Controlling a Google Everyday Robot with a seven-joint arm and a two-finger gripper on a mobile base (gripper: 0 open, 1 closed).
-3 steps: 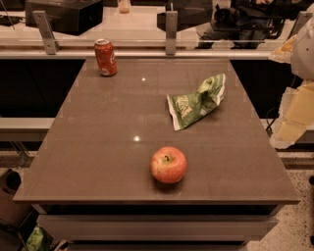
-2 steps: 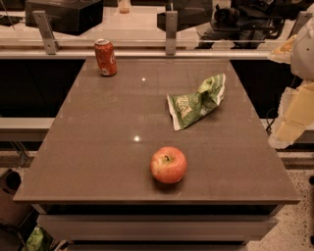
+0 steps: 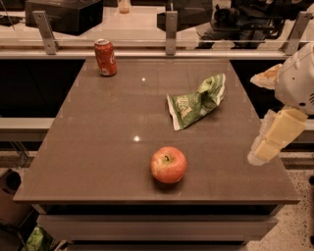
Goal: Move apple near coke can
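Note:
I go to the red-orange apple next and close my gripper around the apple's middle (image 3: 169, 165), with fingers on the apple's near and far sides.
The red-orange apple (image 3: 168, 164) stands on the brown table (image 3: 98, 147) near its front edge, stem dimple up. The red coke can (image 3: 105, 57) stands upright at the table's far left corner, well apart from the apple. My gripper (image 3: 272, 139) hangs at the right edge of the view, over the table's right edge, level with the apple and well to its right. It touches nothing and holds nothing that I can see.
A crumpled green-and-white snack bag (image 3: 196, 102) lies right of centre, between the apple and the far edge. A rail with metal posts (image 3: 170, 27) runs behind the table. A counter with dark equipment (image 3: 64, 13) stands beyond it.

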